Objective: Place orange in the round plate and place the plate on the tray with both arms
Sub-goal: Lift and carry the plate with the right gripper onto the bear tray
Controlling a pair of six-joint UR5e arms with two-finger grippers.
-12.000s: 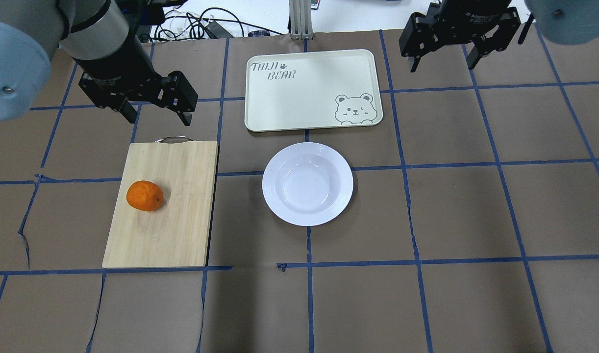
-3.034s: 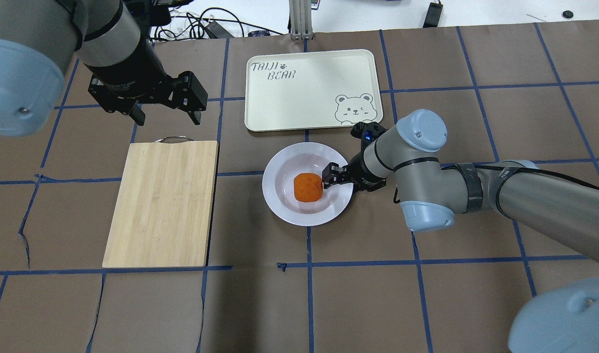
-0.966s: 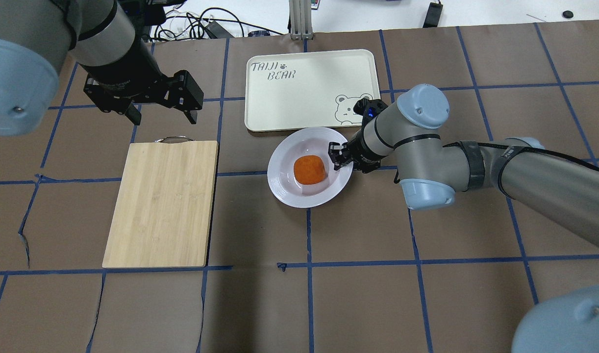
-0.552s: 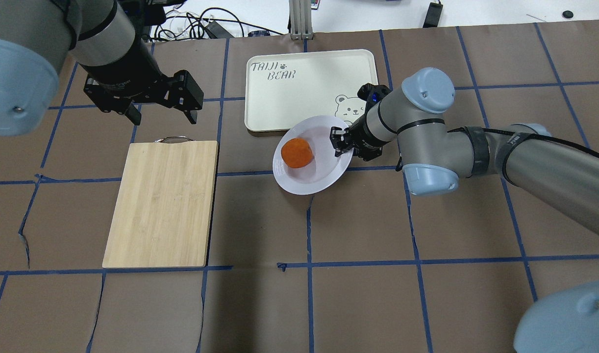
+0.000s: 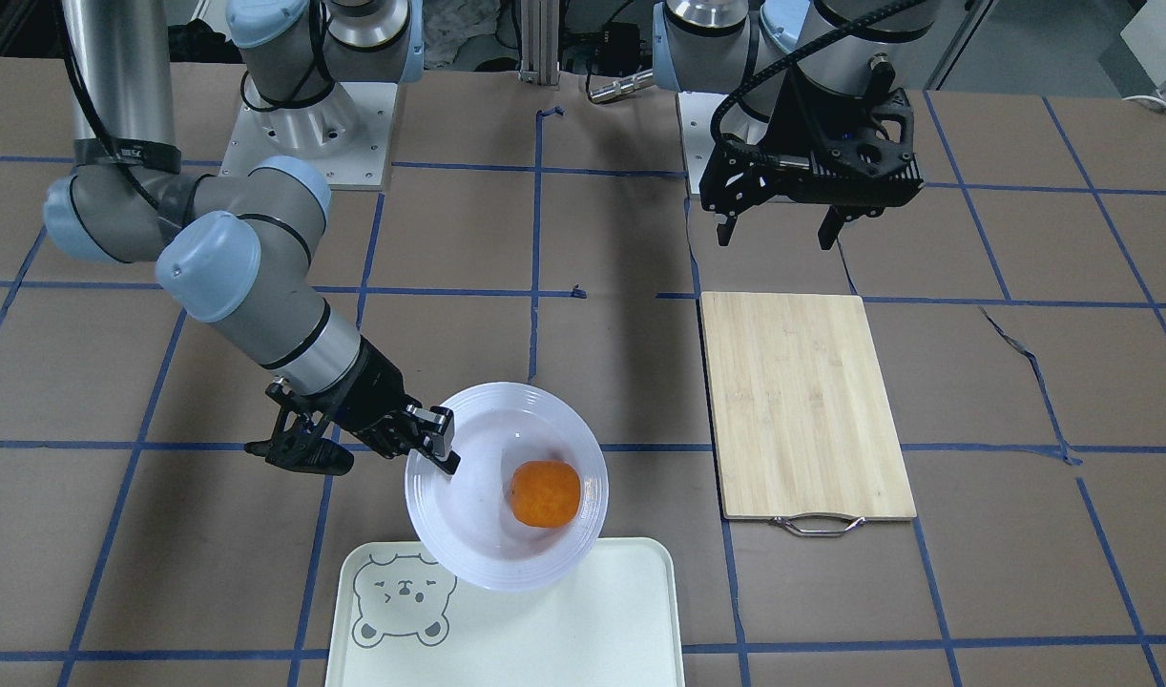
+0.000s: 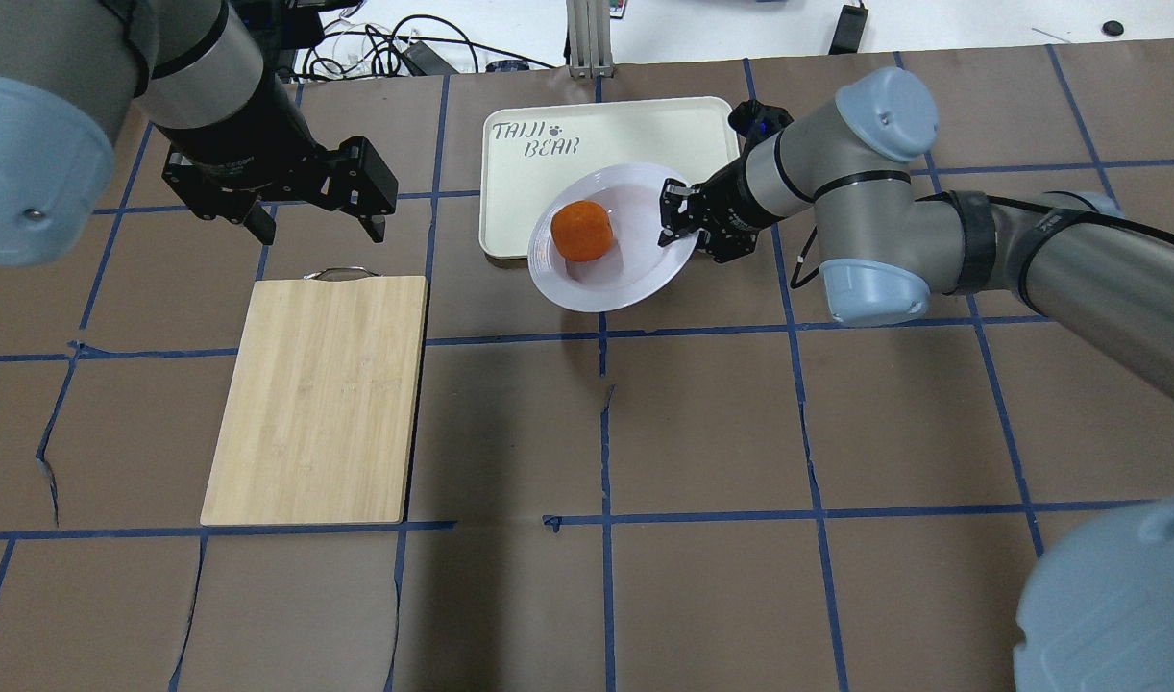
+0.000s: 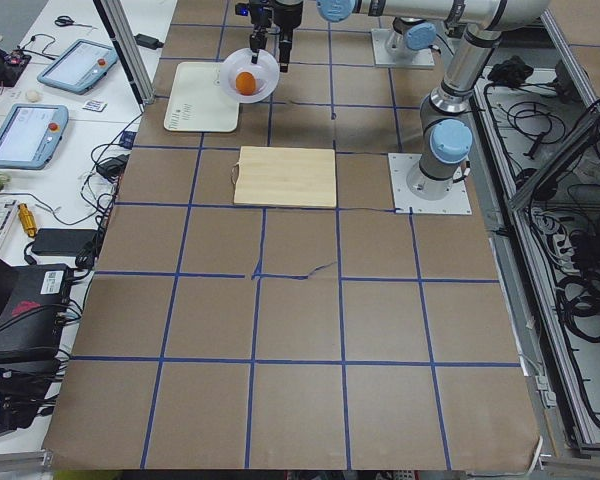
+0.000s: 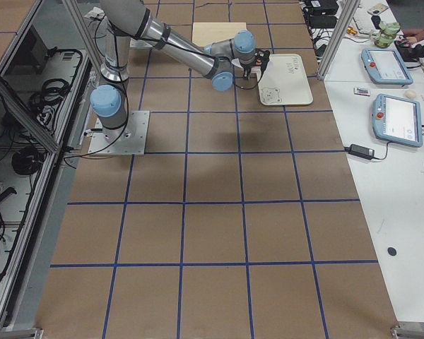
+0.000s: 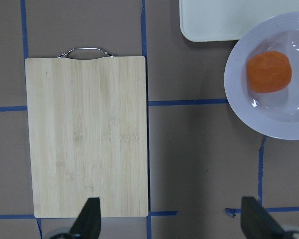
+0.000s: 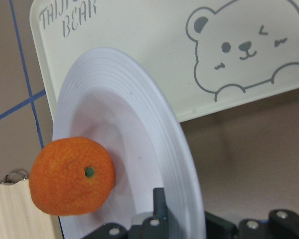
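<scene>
My right gripper is going to release the round plate on the middle of the tray [image 5: 504, 648] [image 10: 143, 15], beside the bear drawing.
The round plate [image 6: 601, 288] hangs above the table, partly over the near edge of the tray [image 6: 625, 130]. My right gripper [image 6: 678, 219] is shut on the plate's right rim [image 10: 175, 164]. The orange [image 6: 580, 231] lies inside the plate, toward its left side [image 5: 545, 493]. In the right wrist view the plate looks tilted, with the orange [image 10: 72, 176] low in its well. My left gripper [image 6: 318, 229] is open and holds nothing, above the table behind the cutting board. Its fingers [image 9: 89, 221] show at the bottom of the left wrist view.
A bamboo cutting board [image 6: 318, 399] with a metal handle lies left of the plate, bare on top. The tray [image 5: 545, 639] holds nothing. Cables and a metal post [image 6: 587, 38] sit beyond the table's far edge.
My right gripper has carried the plate with the orange away from the table's middle toward the tray, higher than before. The orange rolled to the plate's left side. The left arm stayed put.
</scene>
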